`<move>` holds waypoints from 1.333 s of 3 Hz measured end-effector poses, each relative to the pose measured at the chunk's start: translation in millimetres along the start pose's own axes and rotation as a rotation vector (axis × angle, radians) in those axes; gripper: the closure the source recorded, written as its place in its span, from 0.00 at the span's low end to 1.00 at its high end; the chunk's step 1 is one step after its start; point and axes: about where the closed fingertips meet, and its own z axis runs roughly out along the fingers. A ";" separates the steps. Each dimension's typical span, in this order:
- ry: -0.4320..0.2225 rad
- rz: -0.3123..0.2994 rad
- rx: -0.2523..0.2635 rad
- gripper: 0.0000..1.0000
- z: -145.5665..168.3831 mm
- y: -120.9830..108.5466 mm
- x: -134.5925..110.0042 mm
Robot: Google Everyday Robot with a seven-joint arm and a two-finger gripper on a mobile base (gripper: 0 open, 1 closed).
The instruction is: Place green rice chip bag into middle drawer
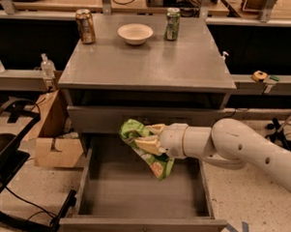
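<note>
My gripper has the green rice chip bag. Next, I let go of it close to the centre of the middle drawer's grey bottom [143, 173].
My gripper [147, 138] is shut on the green rice chip bag [143, 146], a crumpled bright-green foil bag that hangs from the cream fingers [153, 129]. The white arm [240, 151] reaches in from the right. The bag hangs in the air over the back part of the middle drawer [140, 225], which is pulled fully out toward the camera and shows a bare grey floor. The bag is just in front of the shut drawer front [97, 119] above it.
On the cabinet top [147, 65] stand a brown can [85, 26], a white bowl [135, 33] and a green drink can [172, 23]. A cardboard box [55, 138] sits on the floor at the left of the drawer. Black cables and a frame [7, 179] lie at far left.
</note>
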 end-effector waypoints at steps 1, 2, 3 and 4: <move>-0.037 0.064 -0.037 1.00 25.9 -3.5 41.6; -0.054 0.117 -0.065 1.00 57.7 -8.6 104.2; -0.030 0.162 -0.055 1.00 88.3 -16.4 154.3; -0.031 0.169 -0.058 0.82 91.3 -14.4 157.0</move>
